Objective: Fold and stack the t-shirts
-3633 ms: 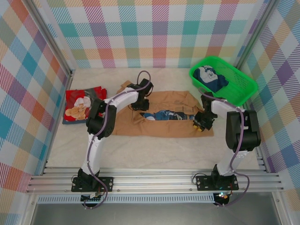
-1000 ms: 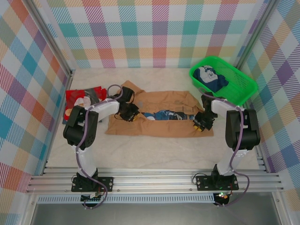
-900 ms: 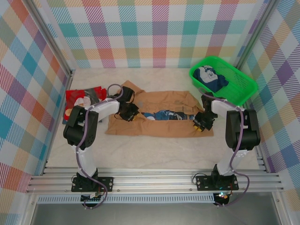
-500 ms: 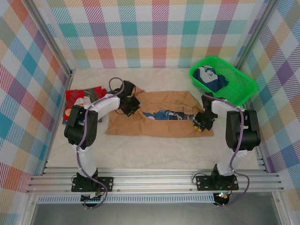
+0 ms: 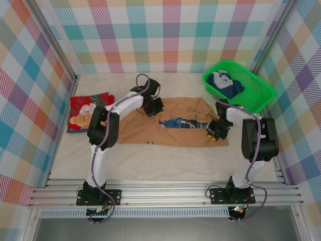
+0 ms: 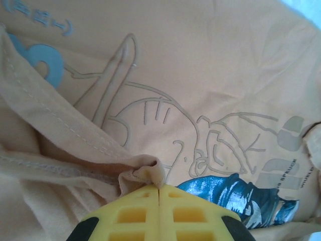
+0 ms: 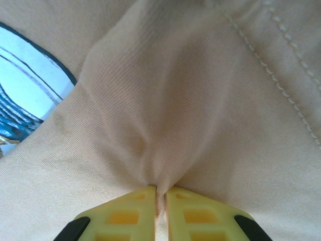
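The corner of the sleeve's hem is bunched up at my left fingers, so I should open my left gripper, take the hem further back [image 6: 55,168] and pull the sleeve smooth.
The tan-brown t-shirt [image 5: 150,131] lies spread across the middle of the table, its blue-and-white print [image 5: 181,122] showing through a gap between folded flaps. My left gripper [image 5: 153,107] is shut on a fold of the tan cloth [image 6: 145,173] near the shirt's far left part, above the print [image 6: 241,193]. My right gripper [image 5: 214,131] is shut on a pinch of tan cloth [image 7: 160,165] at the shirt's right edge. The red t-shirt [image 5: 85,113] with cartoon figures lies folded at the left.
A green mesh basket [image 5: 253,93] at the back right holds a dark blue and white garment [image 5: 224,83]. Checked walls enclose the table on three sides. A small dark speck [image 5: 148,143] lies on the shirt's near edge.
My left gripper has risen a little and shifted slightly to the right and farther back, dragging the held cloth over the shirt. The right gripper has stayed put.
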